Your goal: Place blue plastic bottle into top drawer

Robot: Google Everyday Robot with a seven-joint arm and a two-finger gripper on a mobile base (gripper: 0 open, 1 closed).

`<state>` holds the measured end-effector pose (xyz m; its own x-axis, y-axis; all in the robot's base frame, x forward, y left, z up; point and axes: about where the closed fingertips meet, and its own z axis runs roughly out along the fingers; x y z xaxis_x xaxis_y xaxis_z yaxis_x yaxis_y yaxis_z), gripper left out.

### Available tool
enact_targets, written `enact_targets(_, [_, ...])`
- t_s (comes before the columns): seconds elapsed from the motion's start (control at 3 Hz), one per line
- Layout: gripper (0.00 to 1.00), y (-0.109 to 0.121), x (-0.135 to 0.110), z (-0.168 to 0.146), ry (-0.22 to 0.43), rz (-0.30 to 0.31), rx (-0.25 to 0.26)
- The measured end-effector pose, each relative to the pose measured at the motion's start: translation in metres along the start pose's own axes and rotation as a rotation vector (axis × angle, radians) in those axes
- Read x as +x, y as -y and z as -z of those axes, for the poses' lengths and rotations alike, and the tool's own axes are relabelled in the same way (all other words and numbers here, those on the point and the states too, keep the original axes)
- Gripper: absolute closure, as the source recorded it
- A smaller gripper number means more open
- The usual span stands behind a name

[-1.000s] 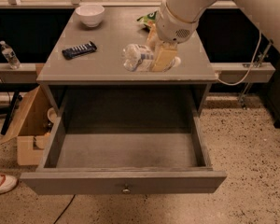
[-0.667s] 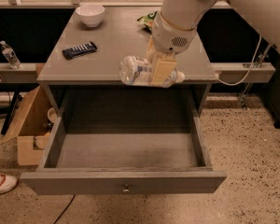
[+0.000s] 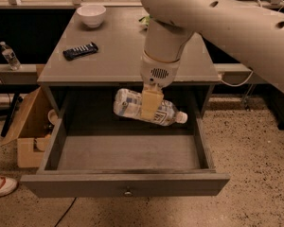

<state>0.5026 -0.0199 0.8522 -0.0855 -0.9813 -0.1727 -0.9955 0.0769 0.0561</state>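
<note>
I should let go of the blue plastic bottle with my gripper on the middle of the open top drawer's grey bottom (image 3: 140, 140).
The blue plastic bottle (image 3: 128, 104), clear with a white and pale-blue label and a white cap pointing right, lies sideways in my gripper (image 3: 150, 108). The gripper is shut on its middle and holds it in the air over the back of the open top drawer (image 3: 128, 153), just in front of the cabinet's edge. The drawer is pulled fully out, grey and empty inside, with a small round metal knob (image 3: 128, 191) on its front panel. My arm comes down from the upper right.
On the grey cabinet top (image 3: 118, 56) stand a white bowl (image 3: 91, 14), a dark snack bar (image 3: 80, 50) and a green packet (image 3: 145, 20) partly behind my arm. A cardboard box (image 3: 31, 131) stands at the left, a small water bottle (image 3: 9, 56) on a ledge, a shoe (image 3: 1, 184) on the floor.
My gripper has carried the bottle forward off the cabinet top and down, so it now hangs over the open drawer. The drawer has not moved.
</note>
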Motion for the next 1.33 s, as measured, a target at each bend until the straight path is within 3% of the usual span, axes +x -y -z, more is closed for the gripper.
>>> enact_targets(0.67, [1.0, 0.002, 0.0, -0.014, 0.023, -0.005, -0.015])
enact_targets(1.0, [1.0, 0.005, 0.002, -0.059, 0.072, -0.017, -0.058])
enact_targets(1.33, [1.0, 0.015, 0.002, -0.107, 0.105, -0.045, -0.065])
